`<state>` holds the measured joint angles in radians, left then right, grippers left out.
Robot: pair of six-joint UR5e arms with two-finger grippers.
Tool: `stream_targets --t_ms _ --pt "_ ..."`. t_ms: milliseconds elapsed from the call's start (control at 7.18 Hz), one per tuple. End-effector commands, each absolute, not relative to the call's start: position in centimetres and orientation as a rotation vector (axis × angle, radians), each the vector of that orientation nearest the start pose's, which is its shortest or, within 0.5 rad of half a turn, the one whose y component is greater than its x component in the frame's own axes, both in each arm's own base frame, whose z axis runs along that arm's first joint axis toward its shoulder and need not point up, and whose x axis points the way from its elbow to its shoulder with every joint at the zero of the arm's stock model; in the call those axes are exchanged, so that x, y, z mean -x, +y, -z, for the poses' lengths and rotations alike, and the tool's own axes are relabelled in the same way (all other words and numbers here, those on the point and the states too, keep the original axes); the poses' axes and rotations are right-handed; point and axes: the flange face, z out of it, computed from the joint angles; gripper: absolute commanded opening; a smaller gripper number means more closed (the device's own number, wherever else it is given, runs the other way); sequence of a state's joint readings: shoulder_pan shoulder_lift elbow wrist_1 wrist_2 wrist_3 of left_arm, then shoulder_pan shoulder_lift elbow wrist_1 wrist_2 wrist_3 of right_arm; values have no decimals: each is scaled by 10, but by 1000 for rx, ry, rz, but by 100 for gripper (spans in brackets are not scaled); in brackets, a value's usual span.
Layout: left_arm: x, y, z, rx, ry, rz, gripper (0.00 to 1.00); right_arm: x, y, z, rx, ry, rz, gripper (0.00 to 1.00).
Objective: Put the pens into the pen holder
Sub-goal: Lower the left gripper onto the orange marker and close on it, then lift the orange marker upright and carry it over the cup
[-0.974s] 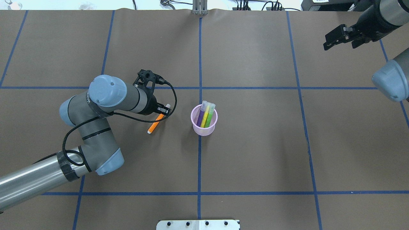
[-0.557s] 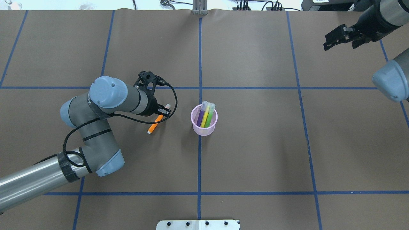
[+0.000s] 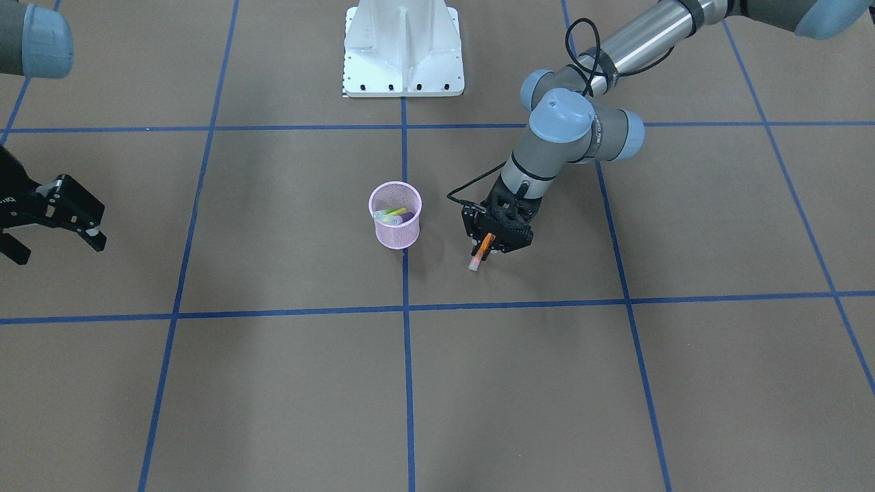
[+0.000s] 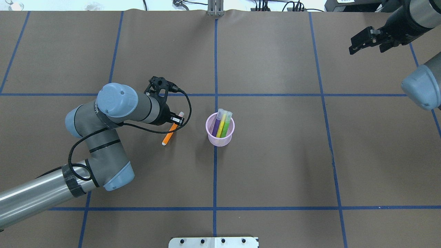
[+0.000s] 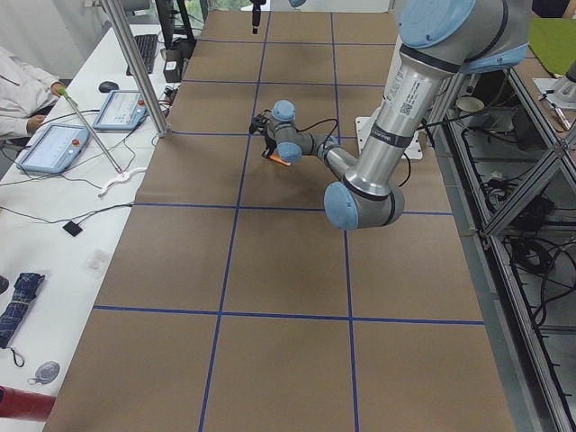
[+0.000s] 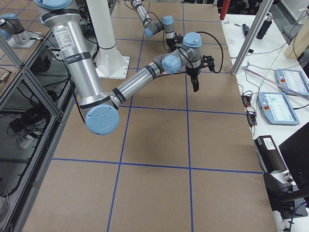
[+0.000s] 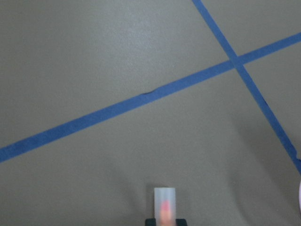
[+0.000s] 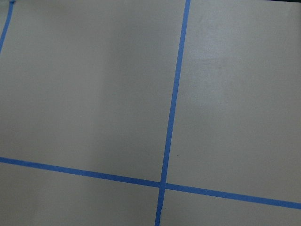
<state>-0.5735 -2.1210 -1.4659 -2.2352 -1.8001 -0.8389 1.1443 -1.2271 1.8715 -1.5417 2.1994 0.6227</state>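
My left gripper will release the orange pen over the yellow pen inside the pink mesh pen holder [image 3: 397,212]. The orange pen now hangs tilted near the table.
My left gripper [image 4: 176,121] is shut on the orange pen [image 4: 167,136], gripping it near its pale cap end. The pen hangs tilted, its orange end close to the table. It also shows in the front view [image 3: 486,243], held by the left gripper [image 3: 497,236], and its cap [image 7: 164,201] shows in the left wrist view. The pink mesh pen holder [image 4: 220,135] stands upright just right of the gripper and holds a purple, a yellow and a green pen [image 4: 226,126]. My right gripper [image 4: 366,48] is open and empty at the far right.
The brown table cover [image 4: 275,165] carries a grid of blue tape lines. The robot's white base plate [image 3: 402,48] sits at the table's near edge. Monitors and an operator [image 5: 22,90] are beyond the far edge.
The orange pen's free end has swung slightly right and toward me while my left gripper holds it. The right gripper has not moved.
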Motion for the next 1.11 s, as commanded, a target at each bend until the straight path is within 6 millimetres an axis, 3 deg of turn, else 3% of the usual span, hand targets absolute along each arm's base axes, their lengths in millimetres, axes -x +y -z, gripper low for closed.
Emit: stream_targets --t_ms 0,139,418,696,835,974 --pt "-505 -470 -265 -614 1077 -267 0 174 -564 -327 -262 -847 28 100" --pt "-488 -459 -234 -682 1155 -271 0 174 -564 -327 -263 -846 28 100" --pt "-470 -444 -204 -867 1361 -275 0 174 -564 -327 -263 -846 28 100" --pt "-462 -445 -205 -1066 1470 -194 0 174 -564 -326 -264 -845 26 100" --pt "-471 -441 -212 -1139 1516 -139 0 174 -564 -325 -266 -846 27 100" --pt "-500 -422 -216 -1179 1560 -81 0 174 -565 -325 -267 -847 27 100"
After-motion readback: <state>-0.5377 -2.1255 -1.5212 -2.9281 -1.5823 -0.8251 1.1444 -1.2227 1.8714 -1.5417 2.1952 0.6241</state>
